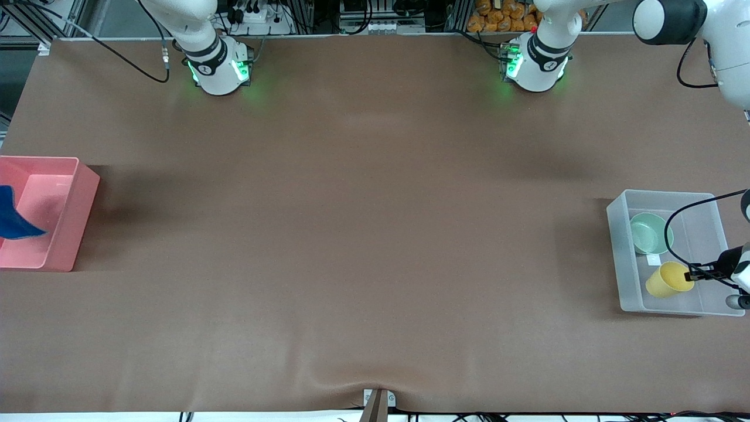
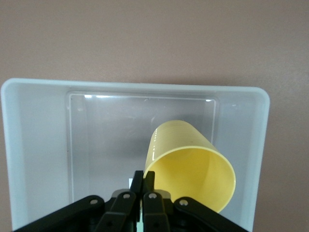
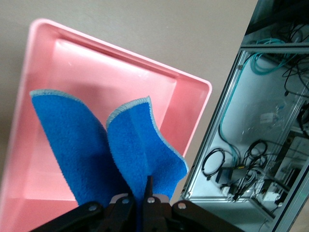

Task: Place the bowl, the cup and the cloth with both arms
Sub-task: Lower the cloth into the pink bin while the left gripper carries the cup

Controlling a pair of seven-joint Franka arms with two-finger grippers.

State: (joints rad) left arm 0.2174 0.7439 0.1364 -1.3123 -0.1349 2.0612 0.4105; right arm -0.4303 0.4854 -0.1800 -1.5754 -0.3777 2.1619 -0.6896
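Next, my right gripper lets go of the blue cloth in the pink bin's half (image 1: 25, 237) (image 3: 107, 138) that is farther from the arm bases.
The yellow cup (image 1: 665, 280) is tilted on its side in the clear bin (image 1: 619, 252), pinched at the rim by my left gripper (image 1: 697, 273). In the left wrist view the shut gripper (image 2: 145, 178) clamps the cup's (image 2: 193, 164) wall over the bin's floor (image 2: 106, 140). The mint green bowl (image 1: 649, 232) lies in the same bin, farther from the front camera than the cup. The blue cloth (image 1: 14, 220) hangs over the pink bin (image 1: 64, 234). My right gripper (image 3: 143, 186) is shut on the cloth (image 3: 96, 145); the gripper itself is outside the front view.
The pink bin (image 3: 188, 104) stands at the right arm's end of the table, the clear bin at the left arm's end. A metal rack with cables (image 3: 260, 145) stands beside the pink bin, off the table's edge. Brown table (image 1: 375, 234) lies between the bins.
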